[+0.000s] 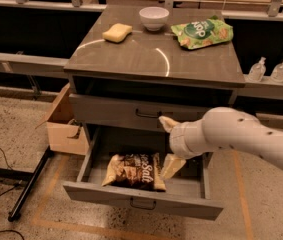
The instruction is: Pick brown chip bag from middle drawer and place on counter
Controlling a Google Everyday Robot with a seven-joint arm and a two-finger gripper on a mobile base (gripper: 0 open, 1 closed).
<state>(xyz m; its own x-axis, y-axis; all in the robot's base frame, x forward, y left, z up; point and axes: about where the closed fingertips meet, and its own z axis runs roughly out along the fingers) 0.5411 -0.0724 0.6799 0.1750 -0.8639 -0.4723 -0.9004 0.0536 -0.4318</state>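
Observation:
The middle of the brown chip bag [141, 166] in the open drawer is the next place my gripper needs to go to, and it should close there.
The brown chip bag [133, 171] lies flat in the open middle drawer [141, 202], left of centre. My gripper [170, 144] hangs over the drawer's right part on a white arm that comes in from the right. It is open and empty. One cream finger [168, 122] points up in front of the closed upper drawer [111, 111]. The other finger [172, 165] reaches down beside the bag's right edge. The counter [156, 59] is the glossy top of the cabinet above.
On the counter are a white bowl [154, 18], a yellow sponge [117, 32] and a green chip bag [201, 32]. A cardboard box [66, 126] stands on the floor left of the cabinet. Two clear bottles [257, 70] stand on a ledge at right.

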